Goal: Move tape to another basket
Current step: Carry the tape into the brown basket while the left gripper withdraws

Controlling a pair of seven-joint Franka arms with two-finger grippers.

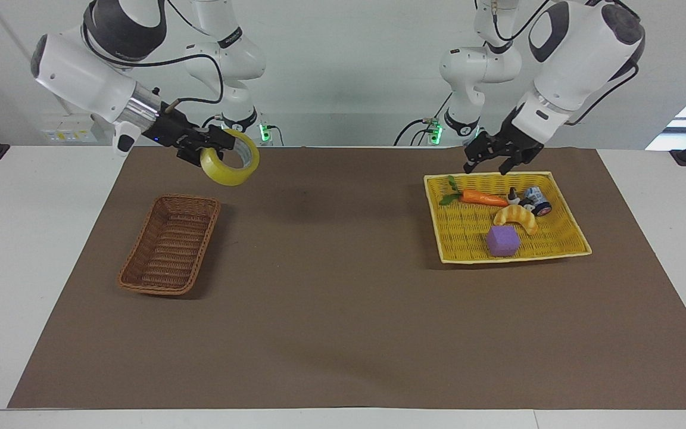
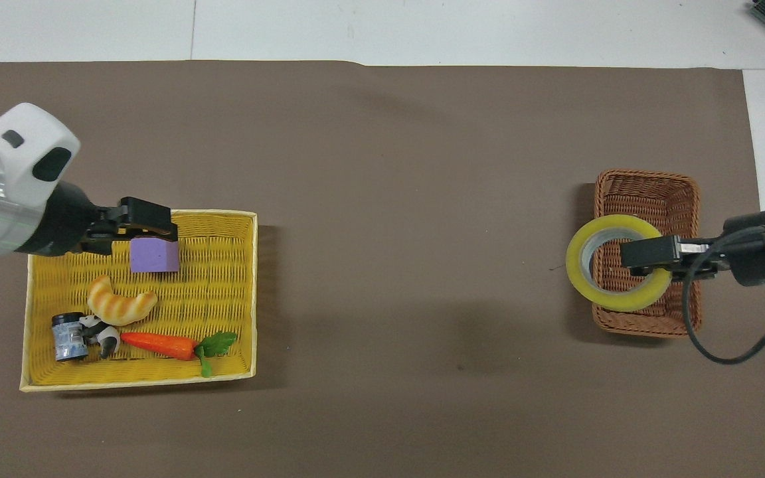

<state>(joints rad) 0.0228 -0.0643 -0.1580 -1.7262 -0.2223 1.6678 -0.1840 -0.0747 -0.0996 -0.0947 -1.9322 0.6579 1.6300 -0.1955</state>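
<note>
Next, my right gripper releases the yellow tape roll so that it ends up near the middle of the brown wicker basket's bottom (image 2: 647,240). The tape roll now hangs high above the table, still off to the side of the basket that faces the yellow basket.
The yellow tape roll (image 1: 227,177) hangs in the air from my right gripper (image 1: 215,148), which is shut on its rim. The tape is high above the mat, off to the side of the brown wicker basket (image 2: 648,189) that faces the yellow tray. The basket (image 1: 170,247) lies empty at the right arm's end of the mat. My left gripper (image 1: 486,168) is open and empty, raised over the yellow tray's end where the purple block lies. It also shows in the overhead view (image 2: 147,222).
The yellow woven tray (image 1: 438,220) at the left arm's end holds a toy carrot (image 1: 483,198), a striped croissant toy (image 1: 518,217), a purple block (image 1: 502,241) and a small jar (image 1: 536,196). A brown mat (image 1: 331,286) covers the table.
</note>
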